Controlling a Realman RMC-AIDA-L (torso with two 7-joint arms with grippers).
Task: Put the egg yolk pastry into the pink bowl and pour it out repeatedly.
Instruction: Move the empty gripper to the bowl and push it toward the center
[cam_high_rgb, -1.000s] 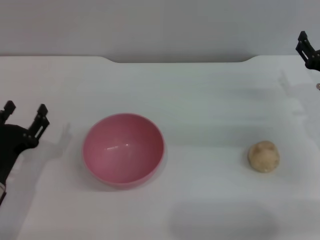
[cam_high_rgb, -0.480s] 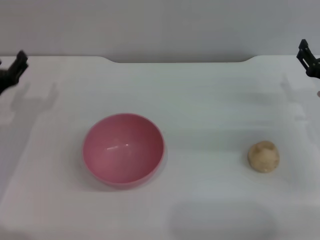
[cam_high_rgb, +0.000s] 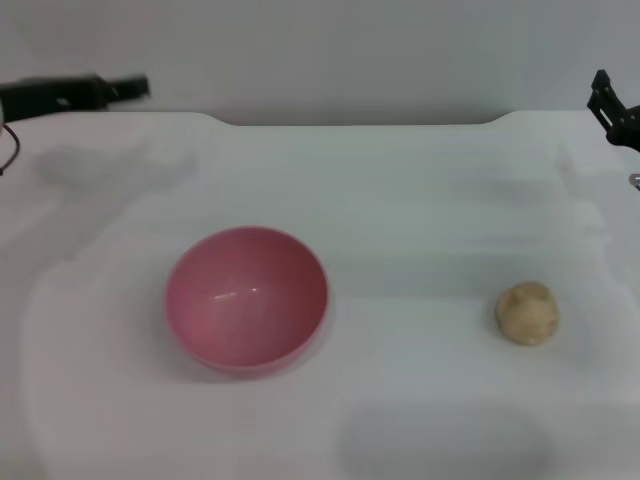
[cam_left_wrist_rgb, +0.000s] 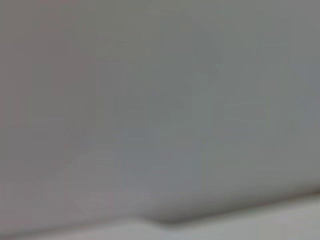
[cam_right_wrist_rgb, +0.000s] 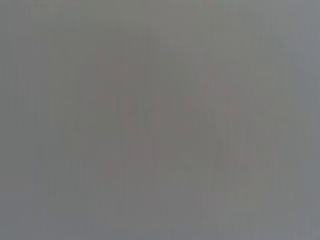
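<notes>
My left gripper should grab the pink bowl by the bowl's back rim (cam_high_rgb: 187, 256) on the side away from the egg yolk pastry.
The pink bowl (cam_high_rgb: 247, 298) stands upright and empty on the white table, left of centre in the head view. The egg yolk pastry (cam_high_rgb: 527, 313), a small tan ball with a creased top, lies alone on the table well to the bowl's right. My left gripper (cam_high_rgb: 135, 88) is raised at the far left back corner, lying sideways and pointing right, far from the bowl. At the far right edge only part of my right gripper (cam_high_rgb: 607, 101) shows, high above the table and behind the pastry. Both wrist views show plain grey, the left one also a strip of the white table's edge along the bottom.
The white table (cam_high_rgb: 400, 200) ends at a grey wall with a shallow notch along its back edge (cam_high_rgb: 360, 122). Nothing else stands on it besides the bowl and the pastry.
My left arm has risen from beside the bowl at the left edge to the back left corner and turned sideways. The right gripper, bowl and pastry have stayed put.
</notes>
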